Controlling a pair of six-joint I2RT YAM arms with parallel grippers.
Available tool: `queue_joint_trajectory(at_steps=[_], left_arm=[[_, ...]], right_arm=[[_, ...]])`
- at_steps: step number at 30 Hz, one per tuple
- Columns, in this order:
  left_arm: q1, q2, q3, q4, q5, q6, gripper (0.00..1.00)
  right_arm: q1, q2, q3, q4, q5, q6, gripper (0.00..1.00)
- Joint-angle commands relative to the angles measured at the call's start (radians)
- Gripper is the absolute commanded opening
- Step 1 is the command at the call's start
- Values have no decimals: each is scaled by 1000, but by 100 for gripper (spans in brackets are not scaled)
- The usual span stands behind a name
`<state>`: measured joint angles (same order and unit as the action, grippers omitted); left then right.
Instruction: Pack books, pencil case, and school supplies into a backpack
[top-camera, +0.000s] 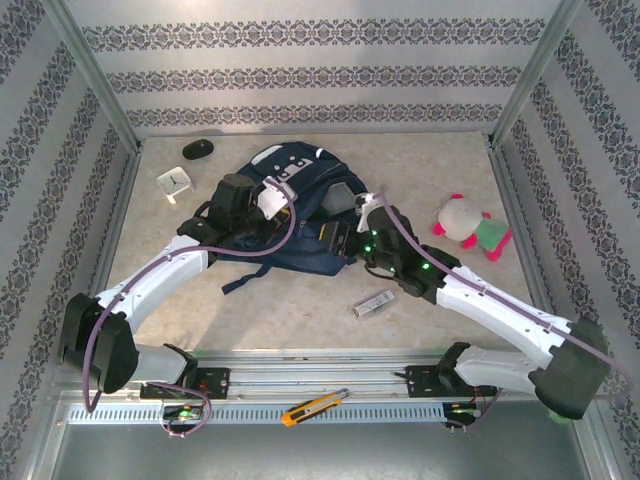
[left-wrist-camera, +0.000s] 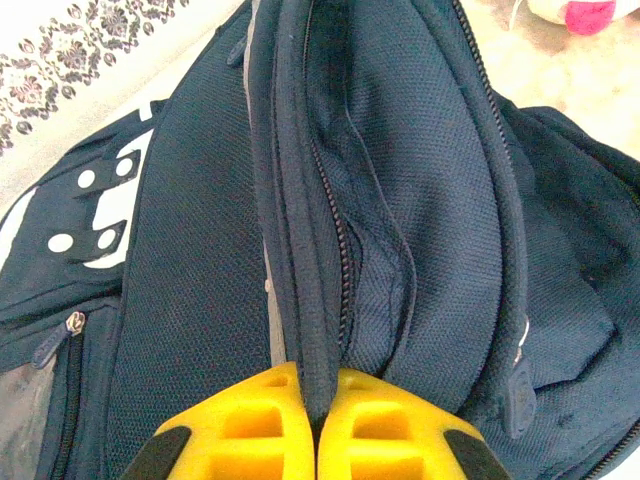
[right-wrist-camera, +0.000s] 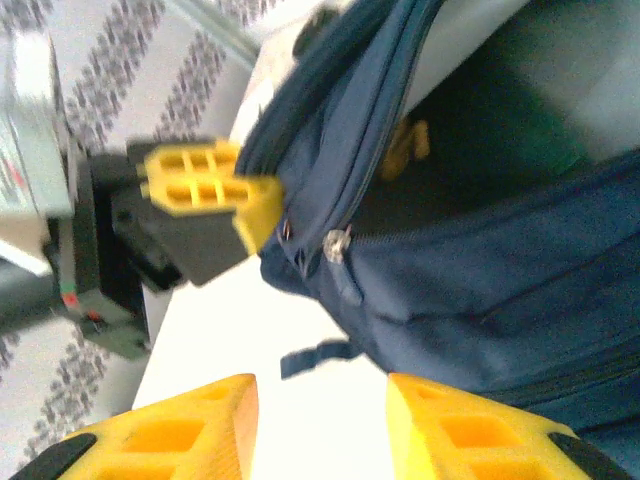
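Observation:
The zipper pull dangles on loose fabric at the corner of the gaping opening, so the robot's right gripper needs to first pinch the edge (right-wrist-camera: 398, 250) next to the pull.
The navy-blue backpack (top-camera: 300, 225) lies mid-table with its main opening (right-wrist-camera: 470, 120) gaping. My left gripper (left-wrist-camera: 318, 405) is shut on the backpack's zipper rim (left-wrist-camera: 300, 250), and its yellow fingers (right-wrist-camera: 215, 190) pinch that edge in the right wrist view. At the bag's right side, my right gripper (right-wrist-camera: 320, 395) stands open with nothing between its fingers, just off the fabric (right-wrist-camera: 480, 290). Something small and yellow (right-wrist-camera: 405, 150) sits inside the opening. A slim silver bar (top-camera: 375, 302) lies on the table in front of the bag. The books and pencil case are out of view.
A black mouse (top-camera: 197, 149) and a white square clock (top-camera: 173, 182) lie at the back left. A pink-green plush toy (top-camera: 470, 228) sits at the right. An orange-yellow box cutter (top-camera: 313, 407) rests on the front rail. Patterned walls enclose the table.

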<state>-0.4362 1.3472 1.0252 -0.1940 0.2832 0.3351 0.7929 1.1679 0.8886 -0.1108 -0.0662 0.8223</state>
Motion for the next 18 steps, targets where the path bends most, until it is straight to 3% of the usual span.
queue_joint_trajectory(at_steps=[1,9,18], left_arm=[[8,-30,74,23,32,-118,0],[8,-7,98,25,60,-203,0],[8,-5,99,48,125,-245,0]], right_arm=[[34,95,67,-56,25,-36,39],[47,292,194,3,4,27,40],[55,390,248,-37,173,20,42]])
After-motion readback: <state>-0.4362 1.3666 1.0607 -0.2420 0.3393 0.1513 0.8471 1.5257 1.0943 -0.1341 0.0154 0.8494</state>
